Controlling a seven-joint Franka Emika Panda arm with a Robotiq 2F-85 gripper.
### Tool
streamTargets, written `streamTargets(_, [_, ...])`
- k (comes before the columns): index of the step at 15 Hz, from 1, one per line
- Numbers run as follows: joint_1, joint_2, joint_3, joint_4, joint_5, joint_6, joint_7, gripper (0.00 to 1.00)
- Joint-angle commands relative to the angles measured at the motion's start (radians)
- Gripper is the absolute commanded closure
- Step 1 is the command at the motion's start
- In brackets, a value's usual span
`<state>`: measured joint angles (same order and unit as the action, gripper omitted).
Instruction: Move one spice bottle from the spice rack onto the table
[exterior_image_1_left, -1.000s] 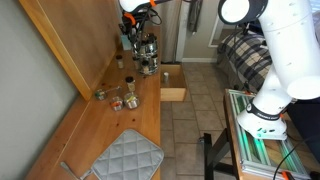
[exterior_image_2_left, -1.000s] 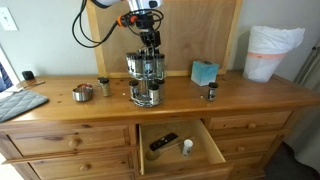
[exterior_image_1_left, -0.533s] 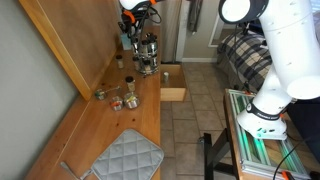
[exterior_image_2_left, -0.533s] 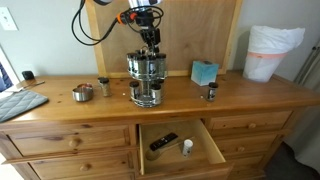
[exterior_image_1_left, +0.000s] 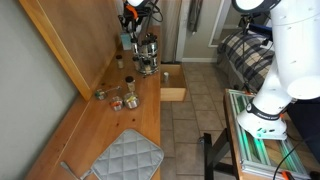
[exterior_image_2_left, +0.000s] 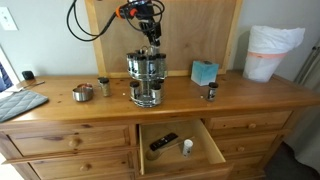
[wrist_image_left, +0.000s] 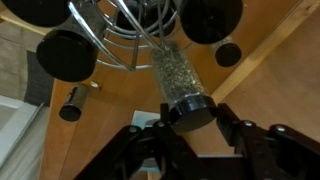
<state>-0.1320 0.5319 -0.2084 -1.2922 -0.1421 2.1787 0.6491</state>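
The robot's gripper needs to release the spice bottle on the table near the wall (exterior_image_1_left: 116, 76), between the spice rack and the metal cup. The bottle is now lifted above the spice rack.
In the wrist view my gripper (wrist_image_left: 190, 125) is shut on a spice bottle (wrist_image_left: 172, 72), a clear jar with greenish contents and a dark cap, gripped at the cap. The bottle is now lifted above the top tier of the spice rack (wrist_image_left: 110, 35), whose wire tiers and other dark-capped jars fill the top of that view. In both exterior views the gripper (exterior_image_2_left: 151, 37) (exterior_image_1_left: 141, 24) hangs just above the rack (exterior_image_2_left: 147, 75) (exterior_image_1_left: 147, 54), which stands on the wooden table (exterior_image_2_left: 60, 106) (exterior_image_1_left: 105, 125).
A drawer (exterior_image_2_left: 180, 146) (exterior_image_1_left: 172, 86) stands open below the rack. Loose jars (exterior_image_2_left: 103, 87) (exterior_image_2_left: 210, 92), a metal cup (exterior_image_2_left: 82, 92) and a teal box (exterior_image_2_left: 204, 72) sit on the table. A grey quilted mat (exterior_image_1_left: 125, 158) lies at the near end.
My gripper has risen from the top of the rack, carrying the spice bottle up with it. The rack and the other jars have not moved.
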Motion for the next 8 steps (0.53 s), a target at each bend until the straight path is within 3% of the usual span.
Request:
streamTargets(1, [0.028, -0.152, -0.008, -0.244, -0.039, 0.244, 0.028, 0.74])
streamTargets(5, [0.072, -0.242, -0.047, -0.418, -0.049, 0.526, 0.045, 0.74])
streamTargets(8, [0.070, -0.266, -0.022, -0.487, -0.029, 0.645, 0.039, 0.74])
